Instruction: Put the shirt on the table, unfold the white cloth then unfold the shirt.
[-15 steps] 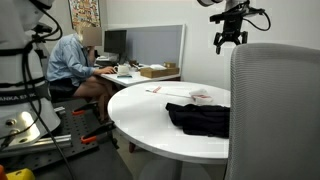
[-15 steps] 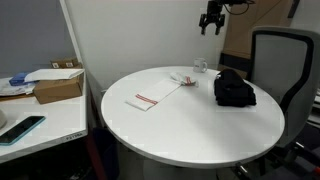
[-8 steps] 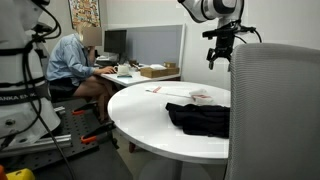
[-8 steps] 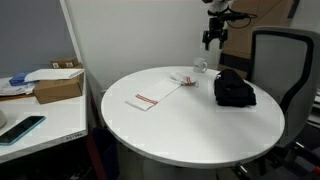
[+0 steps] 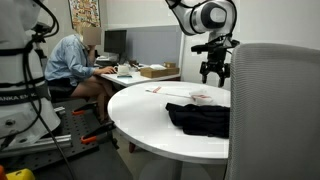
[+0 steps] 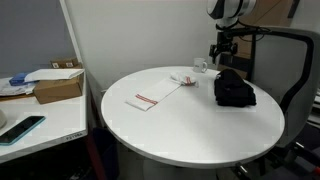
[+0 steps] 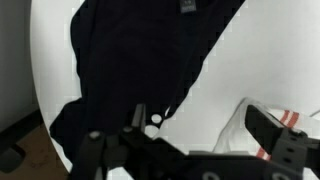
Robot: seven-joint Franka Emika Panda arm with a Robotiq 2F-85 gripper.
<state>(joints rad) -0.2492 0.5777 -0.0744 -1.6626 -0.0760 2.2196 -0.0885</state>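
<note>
The robot's gripper should next go to the black shirt and grab its far edge (image 5: 204, 106) (image 7: 190, 45) near the label, on the side facing the crumpled white cloth.
The black shirt (image 5: 200, 120) lies bunched on the round white table (image 5: 140, 110); it also shows in the other exterior view (image 6: 233, 88) and fills the top of the wrist view (image 7: 150, 45). A crumpled white cloth with red stripes (image 6: 186, 78) lies beside it, seen low on the right in the wrist view (image 7: 262, 125). My gripper (image 5: 213, 74) hangs open and empty above the table's far side, over the gap between shirt and cloth (image 6: 218, 50). In the wrist view the gripper (image 7: 205, 128) has its jaws spread with nothing between them.
The flat end of the white cloth with a red stripe (image 6: 147, 101) lies mid-table. A grey office chair (image 5: 275, 110) stands close to the table by the shirt. A person (image 5: 70, 62) sits at a desk behind, and a side desk holds a cardboard box (image 6: 58, 86).
My gripper has come down from high above towards the table, and now hangs just over the shirt and crumpled cloth. The shirt and cloth have not moved.
</note>
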